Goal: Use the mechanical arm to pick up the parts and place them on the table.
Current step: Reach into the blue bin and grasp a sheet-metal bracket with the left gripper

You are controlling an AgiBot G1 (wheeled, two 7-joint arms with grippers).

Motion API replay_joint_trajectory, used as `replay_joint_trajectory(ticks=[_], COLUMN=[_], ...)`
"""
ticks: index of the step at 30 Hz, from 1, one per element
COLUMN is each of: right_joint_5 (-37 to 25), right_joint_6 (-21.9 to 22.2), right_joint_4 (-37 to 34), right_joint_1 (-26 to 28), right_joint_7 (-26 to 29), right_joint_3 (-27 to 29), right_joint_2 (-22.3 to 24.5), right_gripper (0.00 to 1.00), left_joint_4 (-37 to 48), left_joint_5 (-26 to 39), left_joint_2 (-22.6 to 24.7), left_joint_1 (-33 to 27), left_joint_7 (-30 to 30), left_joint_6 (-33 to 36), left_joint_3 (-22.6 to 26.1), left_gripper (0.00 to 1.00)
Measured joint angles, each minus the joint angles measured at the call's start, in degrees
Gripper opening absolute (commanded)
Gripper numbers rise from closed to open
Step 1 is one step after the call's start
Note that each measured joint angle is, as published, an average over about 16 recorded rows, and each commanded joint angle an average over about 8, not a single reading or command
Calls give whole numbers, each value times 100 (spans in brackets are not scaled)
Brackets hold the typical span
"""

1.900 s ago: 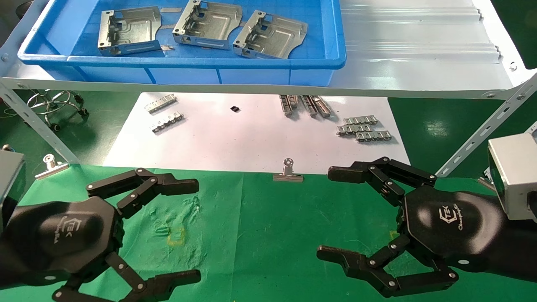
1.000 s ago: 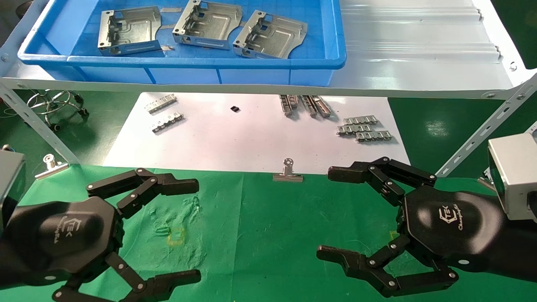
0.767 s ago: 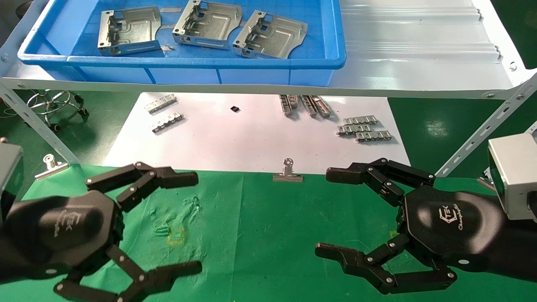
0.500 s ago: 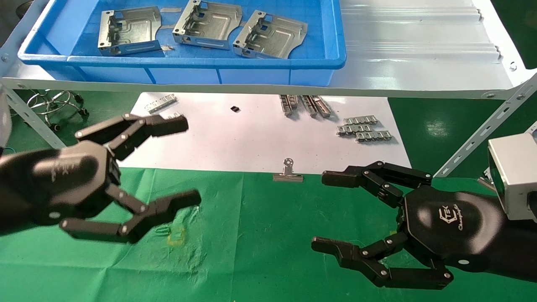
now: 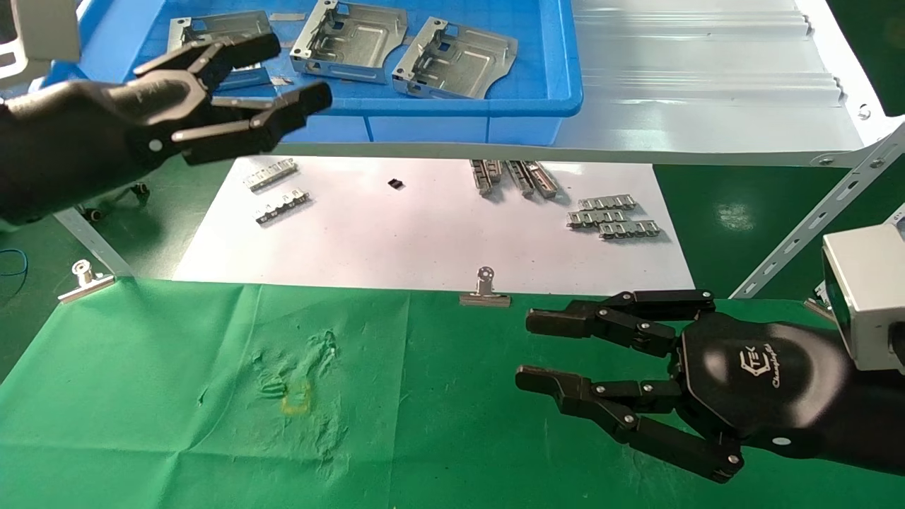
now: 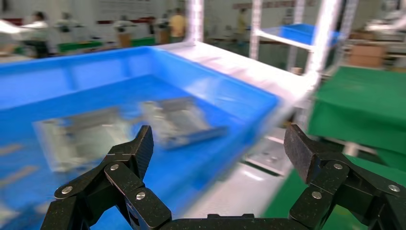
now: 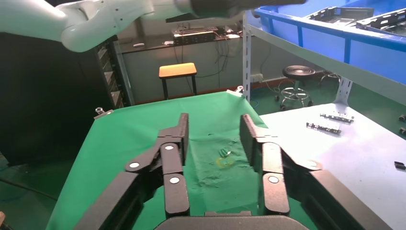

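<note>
My left gripper is to close on the narrow raised side (image 5: 183, 35) of the silver part that lies partly hidden behind that gripper in the blue tray.
Three silver parts lie in the blue tray (image 5: 424, 106) on the shelf: a left one (image 5: 219, 25), partly hidden behind my hand, a middle one (image 5: 350, 39) and a right one (image 5: 456, 56). My left gripper (image 5: 286, 74) is open and empty, raised at the tray's front left rim. In the left wrist view the left gripper (image 6: 220, 151) has its jaws wide apart over the tray, and blurred parts (image 6: 177, 120) lie just beyond. My right gripper (image 5: 532, 350) hovers low over the green table (image 5: 424, 438), fingers narrowed but apart, empty. It also shows in the right wrist view (image 7: 214, 132).
A white paper sheet (image 5: 424, 226) behind the cloth carries ridged strips (image 5: 611, 219) and more strips (image 5: 279, 187). Binder clips (image 5: 485, 290) hold the cloth's edge. The ribbed metal shelf (image 5: 707, 92) overhangs the sheet, with a slanted brace (image 5: 813, 219) at right. A yellow mark (image 5: 297, 403) is on the cloth.
My left gripper has risen from over the green cloth up and back to the blue tray's front left. My right gripper's fingers have drawn closer together and shifted slightly left.
</note>
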Motion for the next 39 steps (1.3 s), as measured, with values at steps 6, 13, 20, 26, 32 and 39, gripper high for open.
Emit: replay_joint_trajectory(ticks=[6, 13, 20, 26, 32, 39], right_joint_5=[0, 0, 0, 0, 0, 0], right_joint_6=[0, 0, 0, 0, 0, 0], right_joint_4=[0, 0, 0, 0, 0, 0], right_joint_1=[0, 0, 0, 0, 0, 0], right_joint_7=[0, 0, 0, 0, 0, 0], right_joint_3=[0, 0, 0, 0, 0, 0], right_joint_2=[0, 0, 0, 0, 0, 0], right_gripper=[0, 0, 0, 0, 0, 0], left_joint_4=[826, 1765, 2429, 2673, 2672, 2448], left_joint_5=[659, 1339, 1798, 2133, 2451, 2766], left_joint_2=[292, 561, 690, 695, 659, 595], left_joint_1=[-772, -1608, -2181, -2466, -2603, -2628], left_joint_7=[-55, -153, -292, -592, -1083, -1732], left_joint_6=[-400, -783, -1089, -1321, -1481, -1591], left_joint_3=[302, 628, 839, 1009, 1199, 1401], left_gripper=[100, 100, 100, 100, 100, 27])
